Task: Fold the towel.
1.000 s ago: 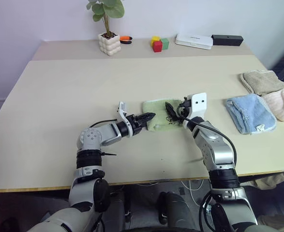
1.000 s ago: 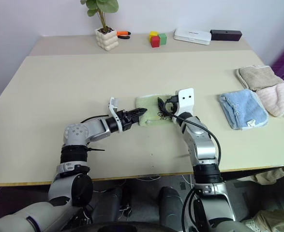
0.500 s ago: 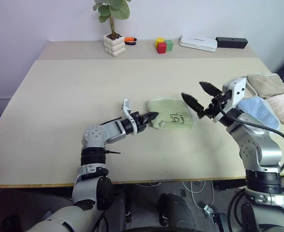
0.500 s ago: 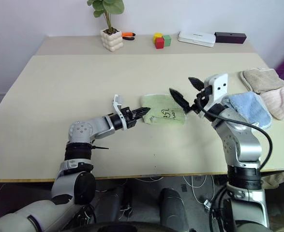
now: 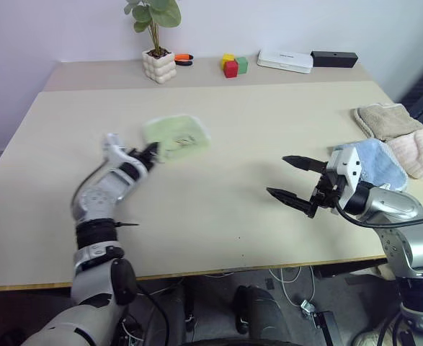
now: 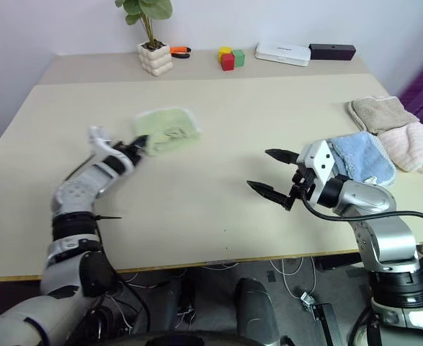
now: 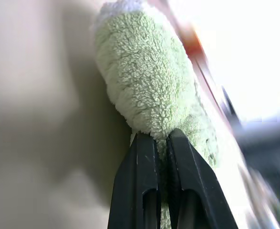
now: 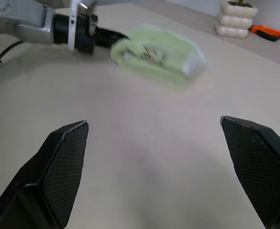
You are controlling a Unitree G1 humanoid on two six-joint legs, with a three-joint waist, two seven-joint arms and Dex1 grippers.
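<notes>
Next, my left gripper lets go of the towel on the bare table [image 5: 65, 160] between itself and the nearest side edge.
The towel [image 5: 176, 137], a light green folded bundle with a dark printed mark on top, lies on the table's left half. My left gripper [image 5: 152, 151] is shut on the near left edge of it; in the left wrist view the two black fingers [image 7: 147, 157] pinch the terry cloth [image 7: 144, 90]. Over bare table to the right, well away from the towel, my right gripper [image 5: 277, 175] hangs open with nothing between its fingers. The right wrist view looks across at the towel [image 8: 154, 55] and the left gripper [image 8: 116, 36].
A light blue towel [image 5: 375, 162], a beige towel [image 5: 391, 119] and a pink towel [image 5: 420, 153] lie at the right edge. Along the back stand a potted plant [image 5: 159, 65], coloured blocks [image 5: 232, 66], a white box [image 5: 285, 60] and a black box [image 5: 334, 58].
My left gripper has swung left, dragging the towel from the table's middle to its left half. My right gripper, at the towel a second ago, has drawn back, still open.
</notes>
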